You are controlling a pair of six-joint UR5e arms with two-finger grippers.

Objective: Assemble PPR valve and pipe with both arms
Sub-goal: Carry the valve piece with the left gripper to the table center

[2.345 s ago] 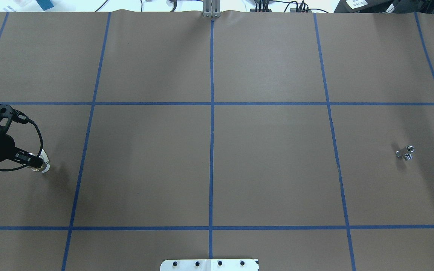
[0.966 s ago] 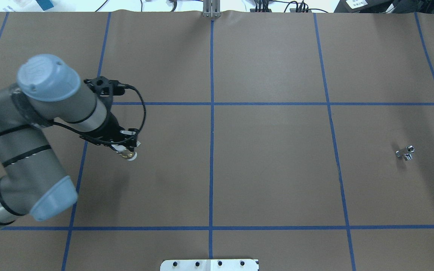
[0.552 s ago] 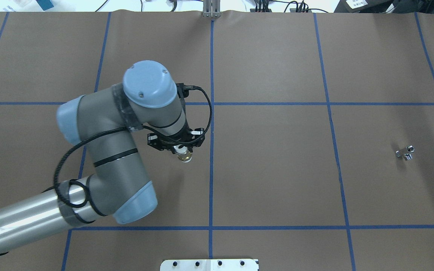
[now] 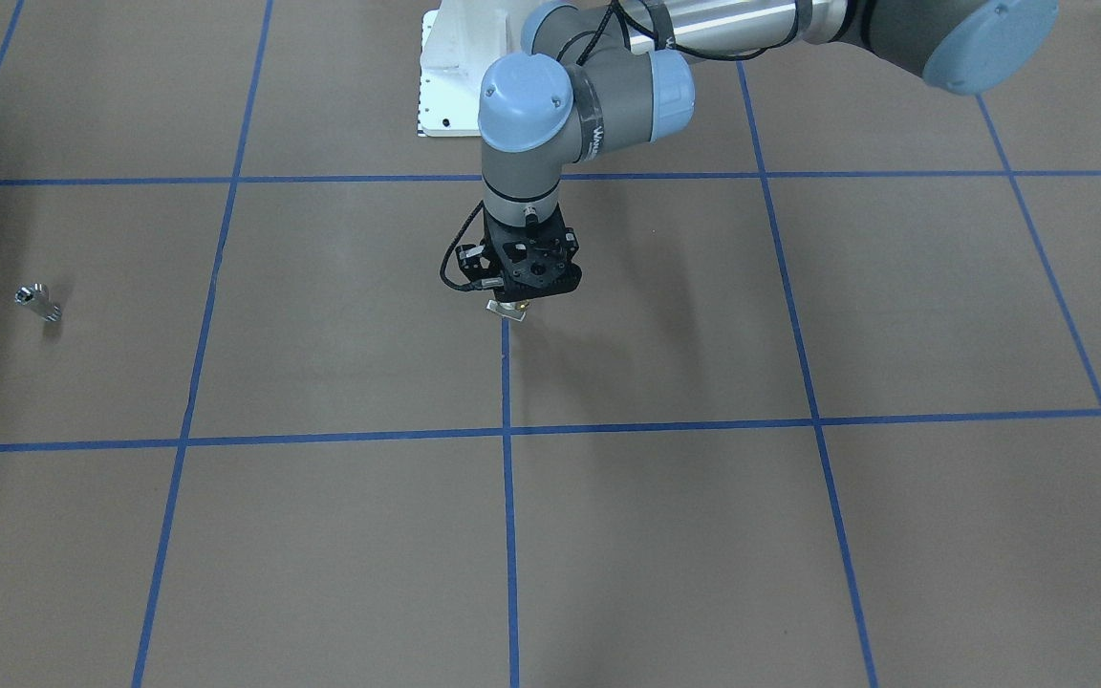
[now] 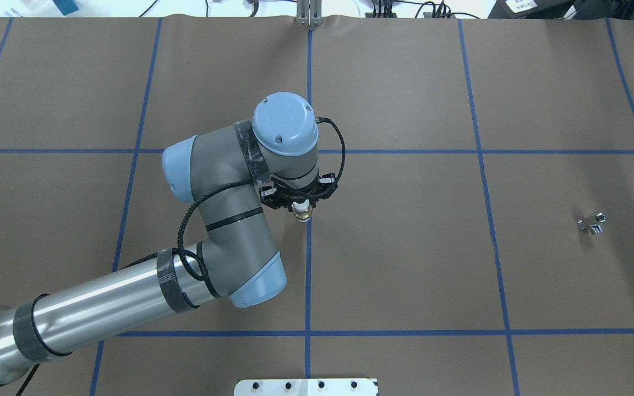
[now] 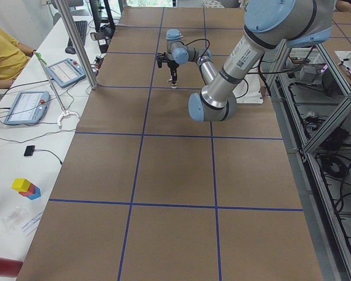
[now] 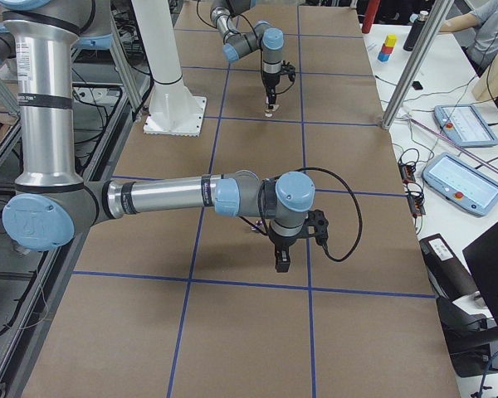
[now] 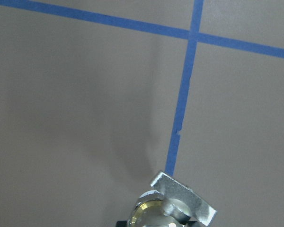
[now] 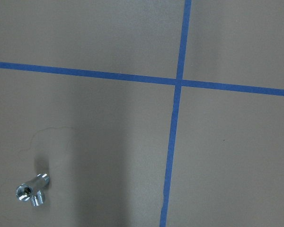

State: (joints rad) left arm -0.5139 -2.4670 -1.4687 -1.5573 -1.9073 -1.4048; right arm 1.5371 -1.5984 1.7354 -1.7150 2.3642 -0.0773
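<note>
My right gripper goes to the silver pipe next and closes around the pipe's open end (image 4: 31,298) (image 9: 27,189), so that its opposite end is left sticking out.
My left gripper (image 5: 301,210) is shut on the PPR valve (image 5: 302,214) and holds it a little above the table's centre tape line. The left wrist view shows the valve's brass body and flat handle (image 8: 182,201) at its bottom edge. In the front view the gripper (image 4: 512,306) points straight down. The silver pipe (image 5: 592,223) lies alone on the table, at the far right in the top view but at the left in the front view (image 4: 37,301) and the right wrist view (image 9: 32,193). My right gripper (image 7: 280,264) shows only in the exterior right view, raised above the table; I cannot tell whether it is open or shut.
Brown paper with a blue tape grid (image 5: 309,275) covers the table. The white robot base plate (image 5: 306,386) sits at the near edge. Desks with tablets (image 7: 465,178) and a metal post (image 6: 76,41) line the far side.
My left arm has swung from the table's left edge rightward to the centre line, carrying the valve. The pipe has not moved.
</note>
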